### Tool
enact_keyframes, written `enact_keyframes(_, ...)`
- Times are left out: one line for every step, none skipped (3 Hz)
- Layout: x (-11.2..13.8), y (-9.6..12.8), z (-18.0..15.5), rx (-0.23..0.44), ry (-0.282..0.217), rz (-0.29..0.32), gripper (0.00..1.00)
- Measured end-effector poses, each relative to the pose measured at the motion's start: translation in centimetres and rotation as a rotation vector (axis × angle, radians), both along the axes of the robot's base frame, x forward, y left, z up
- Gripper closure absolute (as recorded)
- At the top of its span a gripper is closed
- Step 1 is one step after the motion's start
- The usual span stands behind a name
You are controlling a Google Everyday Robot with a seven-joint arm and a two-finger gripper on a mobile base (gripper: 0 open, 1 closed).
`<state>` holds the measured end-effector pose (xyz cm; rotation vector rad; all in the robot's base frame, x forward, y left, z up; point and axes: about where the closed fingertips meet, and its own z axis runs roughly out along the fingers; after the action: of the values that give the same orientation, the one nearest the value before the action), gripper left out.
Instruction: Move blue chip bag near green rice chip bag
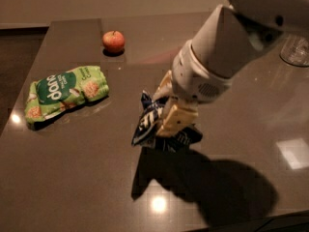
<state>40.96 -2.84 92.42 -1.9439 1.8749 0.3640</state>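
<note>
I will release the blue chip bag beside the green rice chip bag (125,76), just in front of the red apple.
My gripper (166,111) is shut on the blue chip bag (149,121), a dark navy glossy bag with white and black bands. The bag hangs crumpled from the cream fingers (175,120), lifted above the middle of the dark table, with its shadow below. The green rice chip bag (66,91) lies flat at the left of the table, bright green with a dark oval and white lettering. The held bag is to the right of it, with a gap of table between them. My white arm covers the upper right.
A red apple (114,41) sits at the back of the table (72,178), behind the green bag. A clear glass container (295,50) stands at the far right edge. The table's left edge runs close to the green bag.
</note>
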Motion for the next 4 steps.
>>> enact_keyframes(5.7, 1.8, 1.5, 0.059, -0.020, -0.034, 1.00)
enact_keyframes(10.4, 4.3, 2.3, 0.106, -0.041, -0.063, 1.00)
enact_keyframes(14.4, 7.6, 2.3, 0.152, -0.051, -0.078, 1.00)
enact_keyframes(14.9, 8.3, 2.3, 0.161, -0.051, -0.075, 1.00)
